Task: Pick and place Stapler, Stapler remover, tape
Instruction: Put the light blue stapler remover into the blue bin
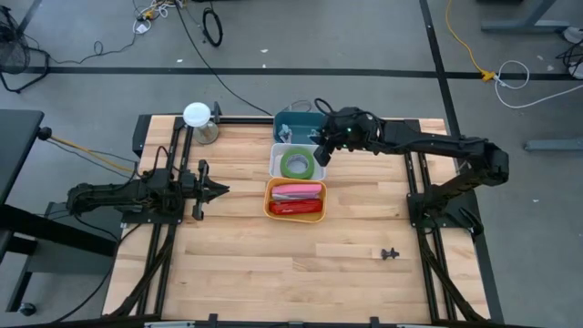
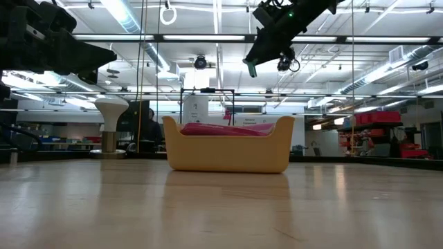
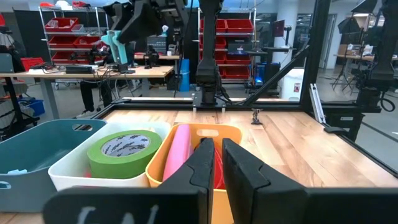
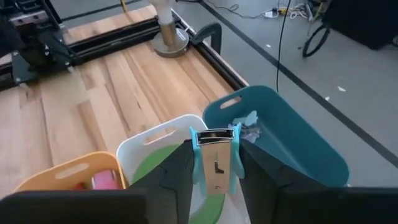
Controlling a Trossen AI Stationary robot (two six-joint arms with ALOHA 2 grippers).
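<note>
The stapler remover, now hanging over the white and teal bins, will leave my right gripper when I let go of it in the teal bin (image 1: 305, 135) (image 4: 278, 157), next to the small things lying there.
My right gripper (image 4: 214, 182) is shut on a light-blue stapler remover (image 4: 214, 158) with a metal face. It hangs in the air over the white bin (image 1: 276, 162) and the teal bin (image 1: 290, 121), at the table's far middle. A green tape roll (image 1: 297, 165) lies flat in the white bin. Pink and red staplers (image 1: 295, 196) lie in the orange bin (image 1: 270, 202). My left gripper (image 1: 221, 189) waits slightly open at the table's left, level, pointing at the bins, with nothing in it. My right gripper pinches the stapler remover by its two blue sides (image 4: 196, 163) between its two fingers. The fingers slant down from the table's right side. The remover stands upright between the fingertips (image 4: 180, 171), lifted clear above the bins.
A white-topped stand (image 1: 198, 116) sits at the far left corner. A small black piece (image 1: 391, 253) lies on the bare wood near the right. The teal bin (image 4: 286, 146) holds a few small things. Open tabletop stretches along the near side.
</note>
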